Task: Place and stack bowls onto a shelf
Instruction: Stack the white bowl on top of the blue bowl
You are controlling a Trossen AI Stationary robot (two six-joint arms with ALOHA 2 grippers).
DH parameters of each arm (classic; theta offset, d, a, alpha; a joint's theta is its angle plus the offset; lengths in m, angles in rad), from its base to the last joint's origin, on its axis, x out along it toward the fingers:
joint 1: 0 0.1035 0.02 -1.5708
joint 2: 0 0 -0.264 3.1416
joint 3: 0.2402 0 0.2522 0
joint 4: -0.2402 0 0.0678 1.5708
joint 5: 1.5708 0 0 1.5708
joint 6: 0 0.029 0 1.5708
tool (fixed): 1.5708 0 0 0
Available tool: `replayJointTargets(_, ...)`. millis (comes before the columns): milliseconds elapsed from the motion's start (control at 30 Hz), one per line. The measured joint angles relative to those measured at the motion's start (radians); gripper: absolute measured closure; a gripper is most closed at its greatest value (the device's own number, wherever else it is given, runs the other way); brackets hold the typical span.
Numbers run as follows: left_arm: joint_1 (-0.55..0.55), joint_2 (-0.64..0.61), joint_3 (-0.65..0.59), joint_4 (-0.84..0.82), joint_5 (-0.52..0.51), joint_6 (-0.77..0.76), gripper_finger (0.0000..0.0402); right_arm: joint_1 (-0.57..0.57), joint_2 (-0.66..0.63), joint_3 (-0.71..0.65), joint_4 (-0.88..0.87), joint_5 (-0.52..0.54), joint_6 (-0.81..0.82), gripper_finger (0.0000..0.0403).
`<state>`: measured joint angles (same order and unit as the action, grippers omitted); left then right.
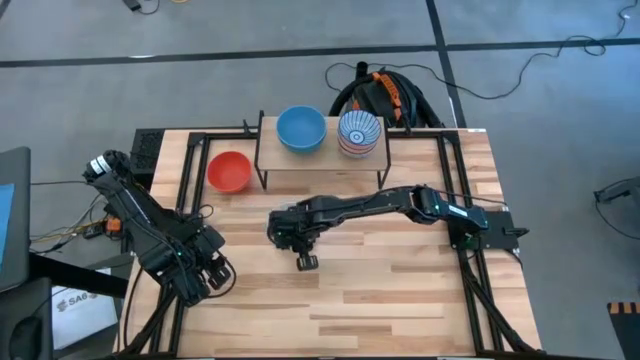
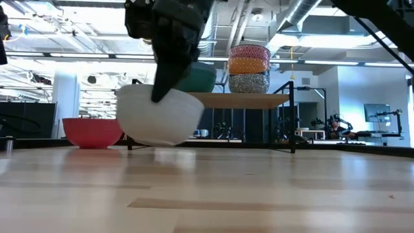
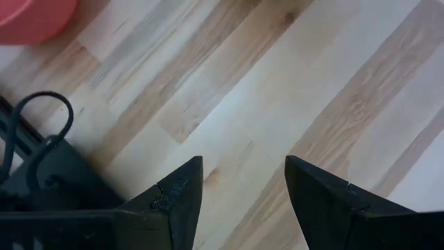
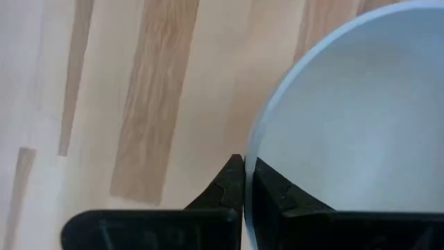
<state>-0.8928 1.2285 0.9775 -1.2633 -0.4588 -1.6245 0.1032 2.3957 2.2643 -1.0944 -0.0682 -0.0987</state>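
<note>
The robot's right gripper will release the white bowl on the bare wood (image 1: 292, 262) near the middle of the table, next to the left gripper.
My right gripper (image 1: 298, 238) is out over the middle of the table, shut on a white bowl (image 2: 158, 120). In the high view the arm hides that bowl. The shelf (image 2: 246, 100) stands at the far side. It carries a blue bowl (image 1: 300, 128) and a stack topped from above by the blue-white striped bowl (image 1: 358, 133). In the low view this stack shows pink patterned (image 2: 249, 50), yellow (image 2: 249, 65) and patterned bowls. A red bowl (image 1: 229, 170) sits on the table left of the shelf. My left gripper (image 1: 210, 275) waits open near the table's left near corner. My right gripper holds the white bowl by its rim (image 4: 251, 149), pinched with one finger inside the bowl and one (image 4: 225, 184) outside. The fingers come from above, pointing down. The bowl hangs tilted below them, its base (image 2: 155, 141) just above the tabletop.
Black frame rails run along the table's left and right sides (image 1: 185, 190) (image 1: 462, 200). The red bowl also shows at a corner of the left wrist view (image 3: 31, 17). Bare wood lies between the held bowl and the near edge (image 1: 350, 310).
</note>
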Motion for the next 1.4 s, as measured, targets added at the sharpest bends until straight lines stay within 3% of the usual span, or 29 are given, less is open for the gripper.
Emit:
replayJointTargets(200, 0.0, 0.0, 0.0, 0.006, -0.023, 0.054, 0.0212, 0.06, -0.009, -0.01, -0.021, 0.044, 0.136, 0.0371)
replayJointTargets(567, 0.0, 0.0, 0.0, 0.079, -0.209, 0.114, 0.0212, 0.184, -0.006, -0.01, 0.072, 0.126, 0.406, 0.0366)
replayJointTargets(733, 0.0, 0.0, 0.0, 0.08, -0.239, 0.115, 0.0212, 0.213, 0.013, -0.009, 0.119, 0.166, 0.484, 0.0363)
replayJointTargets(900, 0.012, 0.0, 0.0, 0.089, -0.309, 0.075, 0.0212, 0.23, 0.013, -0.01, 0.121, 0.173, 0.517, 0.0363)
replayJointTargets(1033, 0.086, 0.0, 0.0, 0.107, -0.38, 0.033, 0.0212, 0.242, 0.015, -0.01, 0.147, 0.203, 0.472, 0.0363)
replayJointTargets(1233, 0.204, 0.0, 0.0, 0.143, -0.316, 0.164, 0.0212, 0.248, 0.014, -0.016, 0.158, 0.216, 0.441, 0.0355)
replayJointTargets(1400, 0.228, 0.0, 0.0, 0.161, -0.264, 0.206, 0.0212, 0.248, 0.015, -0.029, 0.155, 0.201, 0.446, 0.0327)
